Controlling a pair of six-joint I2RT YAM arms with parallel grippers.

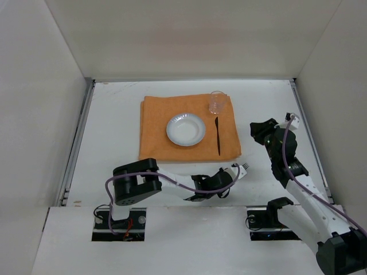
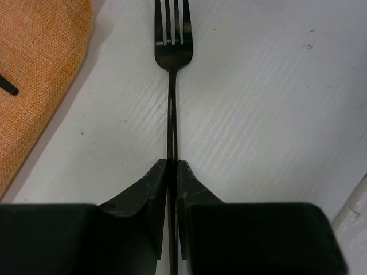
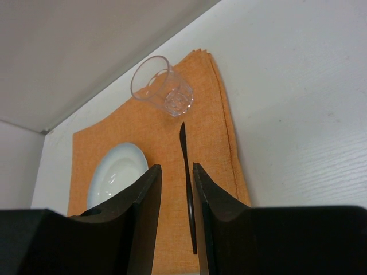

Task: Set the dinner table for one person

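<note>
Next, my left gripper releases the black fork on the placemat (image 1: 159, 134) beside the plate, opposite the knife. The fork is now low over the table.
On the white dinner table (image 1: 114, 120) lies an orange placemat (image 1: 155, 123) with a white plate (image 1: 186, 129), a clear glass (image 1: 216, 102) and a black knife (image 1: 218, 136) on it. My left gripper (image 2: 172, 163) is shut on the handle of a black fork (image 2: 172, 40), low over the table just off the placemat's near right corner. From above, that left gripper (image 1: 234, 172) points right, with the fork tines (image 1: 244, 167) sticking out. My right gripper (image 3: 176, 167) hangs open and empty to the right of the placemat, facing the knife (image 3: 186, 183), the glass (image 3: 161, 86) and the plate (image 3: 117, 175).
Metal rails (image 1: 77, 143) run along the table's sides, and pale walls close in the back and both sides. The right arm (image 1: 292, 166) rises over the table's right part. Bare tabletop (image 2: 258, 103) lies right of the fork.
</note>
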